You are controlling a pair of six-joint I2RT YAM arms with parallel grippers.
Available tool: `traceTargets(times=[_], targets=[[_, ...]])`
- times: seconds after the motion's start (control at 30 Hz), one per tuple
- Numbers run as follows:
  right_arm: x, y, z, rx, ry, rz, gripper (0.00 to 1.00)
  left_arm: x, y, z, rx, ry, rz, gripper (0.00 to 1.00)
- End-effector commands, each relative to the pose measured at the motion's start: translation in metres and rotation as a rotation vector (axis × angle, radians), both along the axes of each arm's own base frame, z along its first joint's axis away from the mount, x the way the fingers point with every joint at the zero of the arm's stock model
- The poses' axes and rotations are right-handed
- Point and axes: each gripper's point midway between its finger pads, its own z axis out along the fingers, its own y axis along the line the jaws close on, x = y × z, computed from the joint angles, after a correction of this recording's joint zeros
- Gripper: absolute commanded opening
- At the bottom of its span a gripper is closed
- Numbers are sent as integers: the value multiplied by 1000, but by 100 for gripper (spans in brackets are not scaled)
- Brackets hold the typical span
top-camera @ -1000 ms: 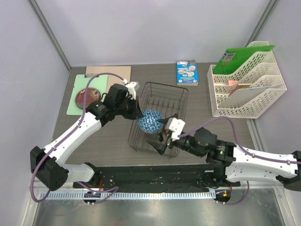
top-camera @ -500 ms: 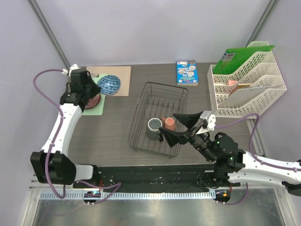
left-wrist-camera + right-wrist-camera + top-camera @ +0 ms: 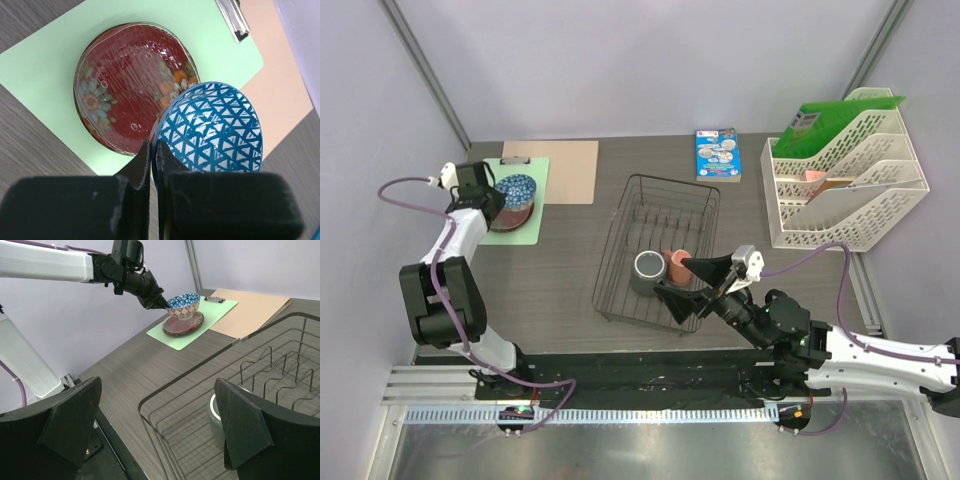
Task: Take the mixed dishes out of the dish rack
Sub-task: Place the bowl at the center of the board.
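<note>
I need to move my right gripper next to the salmon-pink cup beside the grey-green mug in the dish rack and close it on the cup's body [image 3: 681, 268].
My left gripper [image 3: 153, 152] is shut on the rim of the small bowl [image 3: 212, 127], blue-patterned inside and red-white outside. The bowl [image 3: 184, 304] is on or just above the dark red plate [image 3: 125, 85], which lies on a green mat [image 3: 510, 232] at the far left. The black wire dish rack [image 3: 661, 187] stands mid-table. In it are a grey-green mug [image 3: 647, 268] and a salmon-pink cup [image 3: 678, 265]. My right gripper [image 3: 685, 285] hangs open over the rack's near right corner with nothing between its fingers [image 3: 70, 420]. The mug [image 3: 215, 417] is partly hidden by its right finger.
A tan board [image 3: 565, 157] lies beside the green mat with a metal clip. A blue booklet [image 3: 718, 154] lies behind the rack. At the right stands a white tiered file tray [image 3: 845, 180] holding a green folder.
My left arm has carried the bowl out of the rack to the far left, over the red plate. My right gripper, still open, has drawn back slightly toward the rack's near right corner.
</note>
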Motion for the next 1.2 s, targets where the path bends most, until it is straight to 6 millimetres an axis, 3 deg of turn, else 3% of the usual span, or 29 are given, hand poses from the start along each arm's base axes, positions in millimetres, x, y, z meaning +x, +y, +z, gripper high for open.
traceTargets(times=[0.0, 0.27, 0.5, 0.7, 0.8, 0.83, 1.0, 1.17], targets=[[-2, -9, 18, 91, -8, -5, 100, 33, 26, 47, 88, -162, 51, 0], [-4, -14, 5, 87, 11, -5, 100, 28, 62, 15, 69, -141, 132, 0], [-1, -6, 0, 70, 12, -6, 100, 30, 56, -25, 18, -43, 107, 0], [3, 1, -4, 29, 6, -17, 100, 29, 53, -42, -6, 3, 98, 1], [3, 4, -5, 16, 2, -14, 100, 27, 55, -42, 0, 5, 106, 16], [3, 5, -5, 17, 3, -14, 100, 27, 57, -39, 1, 0, 109, 27], [2, 13, -7, 12, 5, 3, 100, 28, 55, -15, -3, -42, 106, 58], [6, 15, -7, 18, 18, -13, 100, 16, 54, 24, -20, -104, 153, 69]])
